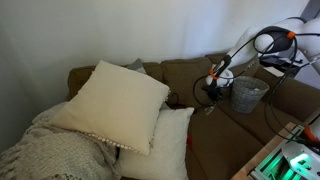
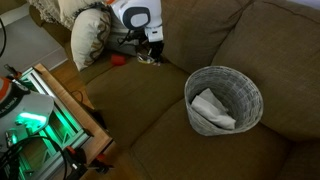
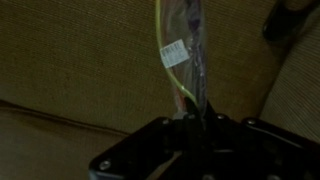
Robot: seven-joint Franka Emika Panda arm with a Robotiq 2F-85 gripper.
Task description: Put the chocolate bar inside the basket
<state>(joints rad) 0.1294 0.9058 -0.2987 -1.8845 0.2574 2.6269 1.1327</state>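
Observation:
The chocolate bar will drop from my gripper inside the gray wicker basket (image 1: 249, 91), among the white crumpled paper.
In the wrist view my gripper (image 3: 190, 116) is shut on a chocolate bar in a shiny plastic wrapper with a small white label, which sticks out from the jaws above the brown couch fabric. In both exterior views the gripper (image 1: 214, 86) (image 2: 150, 50) hangs low over the couch seat near the backrest. The basket (image 1: 248, 95) (image 2: 250, 112), a round gray wicker one, stands on the seat a short way to the side of the gripper. The chocolate bar is visible in the gripper in both exterior views.
White crumpled paper (image 2: 210, 108) lies in the basket. A small red thing (image 2: 118, 60) lies on the seat by the gripper. Cream pillows (image 1: 115, 100) and a knitted blanket (image 1: 50, 150) fill the far couch end. A green-lit device (image 2: 35, 120) stands in front of the couch.

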